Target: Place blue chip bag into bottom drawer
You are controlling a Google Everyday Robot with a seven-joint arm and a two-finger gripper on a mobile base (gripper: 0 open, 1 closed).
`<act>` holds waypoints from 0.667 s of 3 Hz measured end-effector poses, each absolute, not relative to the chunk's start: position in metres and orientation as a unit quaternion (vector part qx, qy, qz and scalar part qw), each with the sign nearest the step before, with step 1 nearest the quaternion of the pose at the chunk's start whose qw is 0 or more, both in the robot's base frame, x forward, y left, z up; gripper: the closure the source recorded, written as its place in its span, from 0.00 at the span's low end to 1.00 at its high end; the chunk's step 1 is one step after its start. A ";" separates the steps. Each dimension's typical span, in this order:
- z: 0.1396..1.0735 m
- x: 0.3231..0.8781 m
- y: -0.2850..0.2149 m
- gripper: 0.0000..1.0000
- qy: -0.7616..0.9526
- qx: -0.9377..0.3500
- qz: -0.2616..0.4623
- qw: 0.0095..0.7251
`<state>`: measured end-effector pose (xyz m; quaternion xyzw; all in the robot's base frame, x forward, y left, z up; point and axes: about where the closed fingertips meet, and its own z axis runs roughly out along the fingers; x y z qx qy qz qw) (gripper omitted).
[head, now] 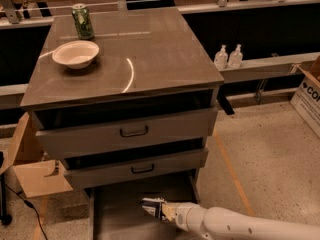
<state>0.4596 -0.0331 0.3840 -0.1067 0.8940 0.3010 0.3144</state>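
Note:
I'll release the blue chip bag near the middle of the bottom drawer's inside (pixel 138 214), between the low side rails.
The bottom drawer (pixel 117 211) is pulled out below the cabinet, a wide shallow grey tray with low side rails. My gripper (pixel 151 207) reaches in from the lower right on a white arm and hangs low over the drawer's floor, near its middle. It is shut on the blue chip bag (pixel 150 203), a small dark crinkly bag with pale patches that sticks out at the gripper's tip. I cannot tell whether the bag touches the drawer floor.
Two upper drawers with black handles (pixel 134 131) stand slightly open above. On the cabinet top are a white bowl (pixel 75 53) and a green can (pixel 82 21). Cardboard boxes stand at the left (pixel 30 174) and far right (pixel 310 94). Two small bottles (pixel 227 57) sit on a ledge.

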 end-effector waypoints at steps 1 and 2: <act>0.373 0.456 -0.028 1.00 0.895 -0.101 0.308 0.307; 0.361 0.453 -0.025 1.00 0.897 -0.103 0.302 0.306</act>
